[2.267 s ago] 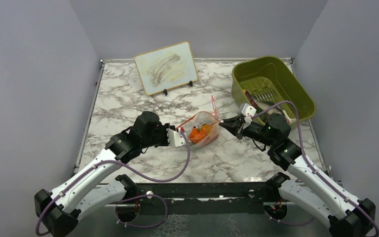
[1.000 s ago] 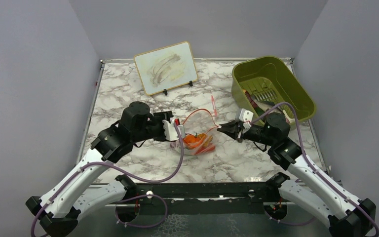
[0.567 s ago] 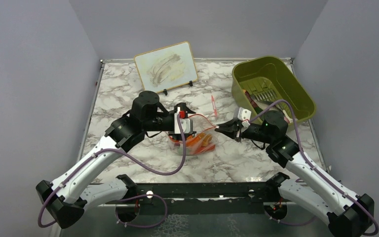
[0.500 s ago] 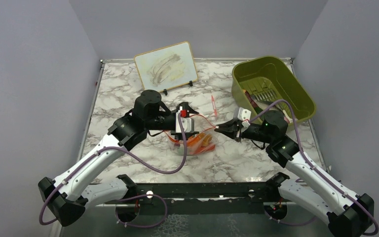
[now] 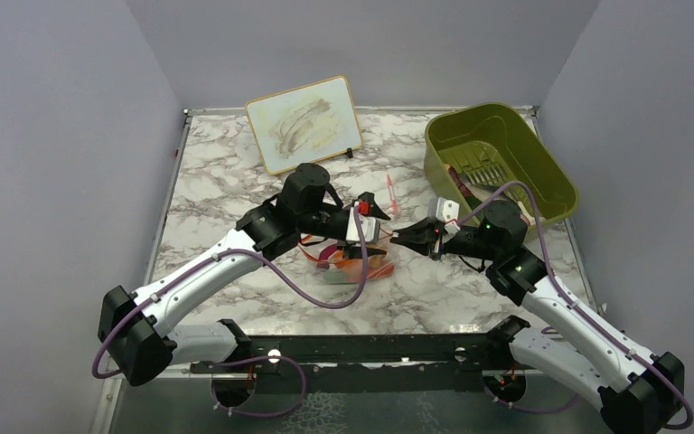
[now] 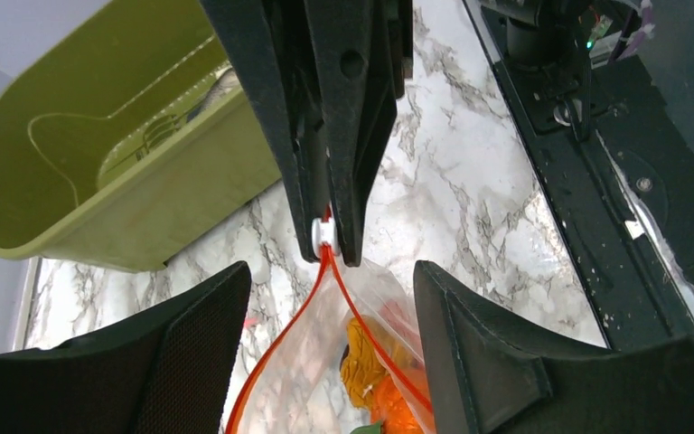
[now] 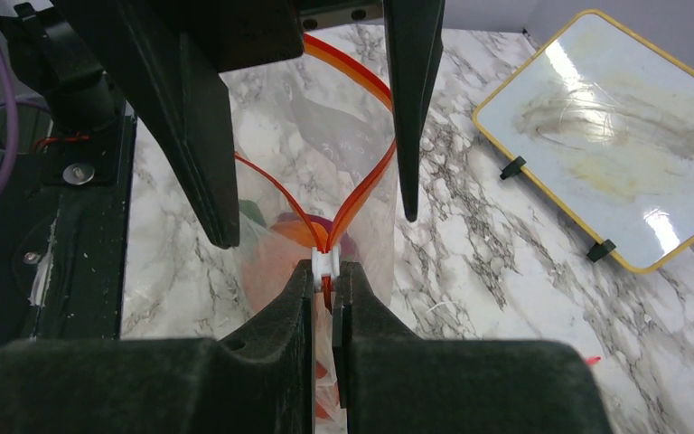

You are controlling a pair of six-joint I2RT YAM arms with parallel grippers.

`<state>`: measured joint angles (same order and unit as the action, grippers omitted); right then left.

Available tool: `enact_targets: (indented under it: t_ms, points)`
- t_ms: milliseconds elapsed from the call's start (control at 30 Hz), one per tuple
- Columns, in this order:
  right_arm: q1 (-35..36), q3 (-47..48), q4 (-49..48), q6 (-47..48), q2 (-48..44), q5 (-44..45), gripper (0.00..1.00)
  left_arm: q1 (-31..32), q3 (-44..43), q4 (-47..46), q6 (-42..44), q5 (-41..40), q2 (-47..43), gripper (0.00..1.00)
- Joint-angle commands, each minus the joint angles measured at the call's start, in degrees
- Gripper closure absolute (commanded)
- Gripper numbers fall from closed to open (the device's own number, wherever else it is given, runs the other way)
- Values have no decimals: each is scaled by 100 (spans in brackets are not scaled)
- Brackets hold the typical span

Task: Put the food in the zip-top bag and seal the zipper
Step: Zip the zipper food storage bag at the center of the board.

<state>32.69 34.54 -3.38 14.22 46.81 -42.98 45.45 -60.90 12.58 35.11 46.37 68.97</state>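
My right gripper's fingers are pinching the white slider. So next my right gripper takes the zipper end (image 7: 327, 287) behind it, leaving the slider for my left gripper.
The clear zip-top bag (image 5: 339, 274) lies mid-table with the orange and green food (image 6: 379, 389) inside it. Its red-orange zipper (image 6: 280, 344) spreads apart in a V from a white slider (image 7: 324, 263). My right gripper (image 7: 325, 276) is shut on that slider end of the zipper, holding the bag's corner up. My left gripper (image 6: 330, 362) is open, its two fingers (image 6: 190, 353) straddling the open mouth just short of the right gripper's tips (image 6: 329, 249), touching nothing. In the top view the left gripper (image 5: 378, 222) faces the right gripper (image 5: 399, 240) closely.
An olive-green bin (image 5: 436, 154) stands at the back right, close behind the right arm. A small whiteboard (image 5: 305, 122) leans on its stand at the back centre. A thin pink stick (image 5: 389, 193) lies on the marble just behind the grippers.
My left gripper has opened wider and swung right and back, from the bag's left side to astride its mouth by the right gripper. The bag slumped lower. The right gripper kept its grip.
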Motion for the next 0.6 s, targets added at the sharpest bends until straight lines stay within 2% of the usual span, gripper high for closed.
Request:
enact_targets:
  t_ms: [0,100,267,300,367,400,433,500,567]
  points:
    - [45,-24,-350,-145,-85,-272,99,80,205,-183,303,-145,17,36]
    - [40,-68,-355,-156,-115,-266,99,98,278,-178,298,-364,-76,50]
    - [45,-120,-342,-106,-281,-534,99,112,392,-154,341,-490,-110,53]
    - [43,-143,-342,-101,-318,-529,99,109,371,-100,406,-489,-79,56]
    - [45,-175,-332,-115,-372,-447,99,112,314,23,460,-522,-17,72]
    - [45,-184,-316,-128,-380,-437,98,112,272,71,457,-525,4,84]
    - [40,-182,-313,-137,-384,-458,95,113,252,97,442,-511,10,91]
    - [45,-200,-318,-157,-358,-569,86,111,224,100,448,-401,-18,100]
    - [45,-225,-258,-106,-361,-630,77,104,220,87,469,-331,-53,100]
